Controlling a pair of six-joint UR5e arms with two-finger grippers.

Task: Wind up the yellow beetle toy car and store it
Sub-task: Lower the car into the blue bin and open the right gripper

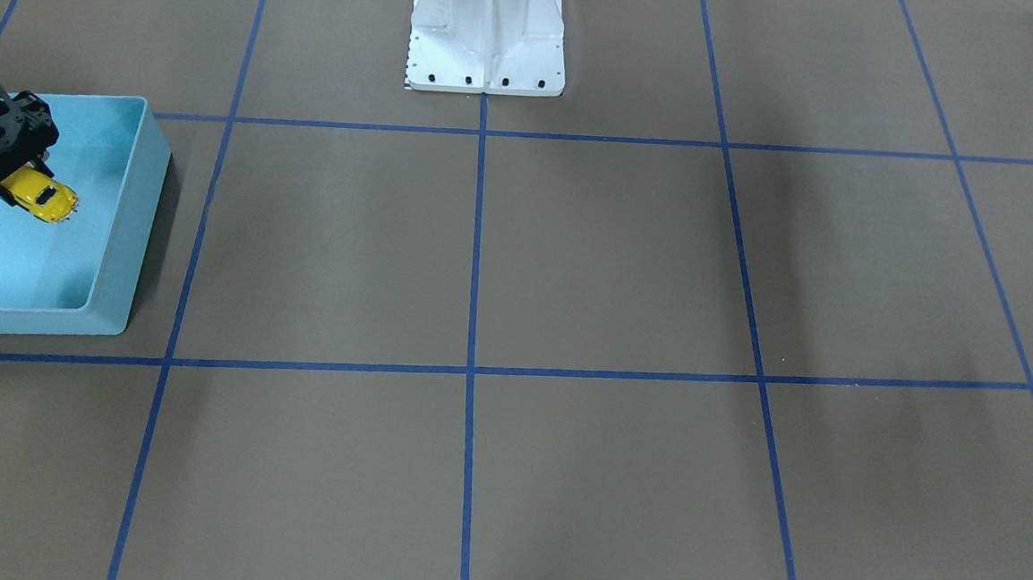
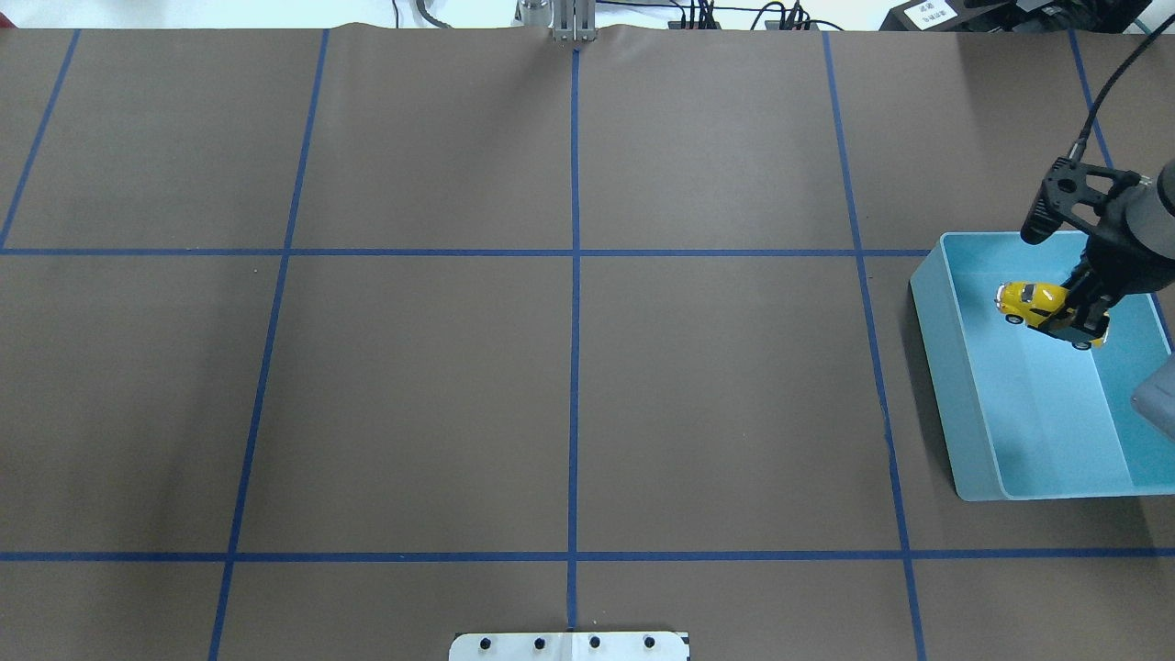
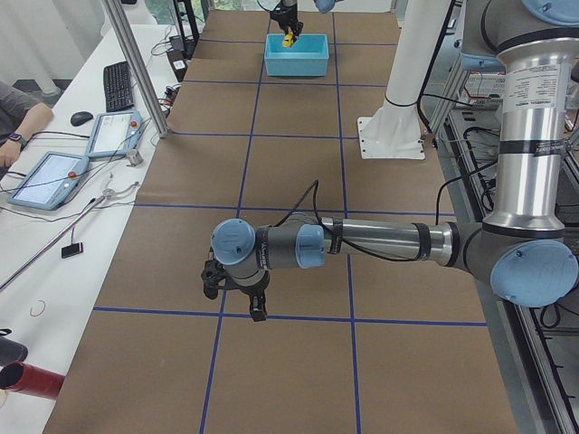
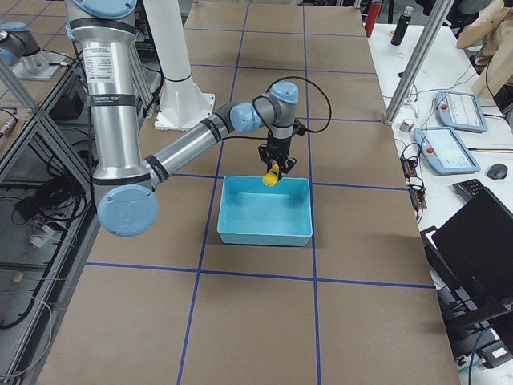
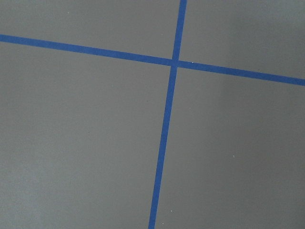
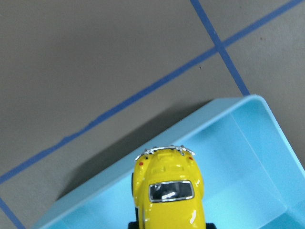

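Note:
The yellow beetle toy car will go down from my right gripper onto the light blue bin's bottom [image 1: 67, 216], close to the side of the bin that is toward the table.
The yellow beetle toy car [image 1: 41, 196] hangs in my right gripper [image 1: 12, 187], which is shut on its front half. The car is tilted and held above the inside of the light blue bin [image 1: 140, 213], near the bin's far end from the robot. The overhead view shows the car [image 2: 1033, 299], the gripper [image 2: 1079, 317] and the bin [image 2: 936, 367] at the table's right edge. The right wrist view shows the car [image 6: 169, 191] over the bin, just inside its rim [image 6: 228, 143]. My left gripper [image 3: 233, 305] hovers high over bare table; I cannot tell whether it is open or shut.
The white arm pedestal [image 1: 487, 37] stands at the table's middle on the robot's side. Blue tape lines [image 5: 164, 129] grid the brown table. A side desk with tablets [image 3: 50, 179], a keyboard and an operator's arm runs along the side of the table opposite the white pedestal.

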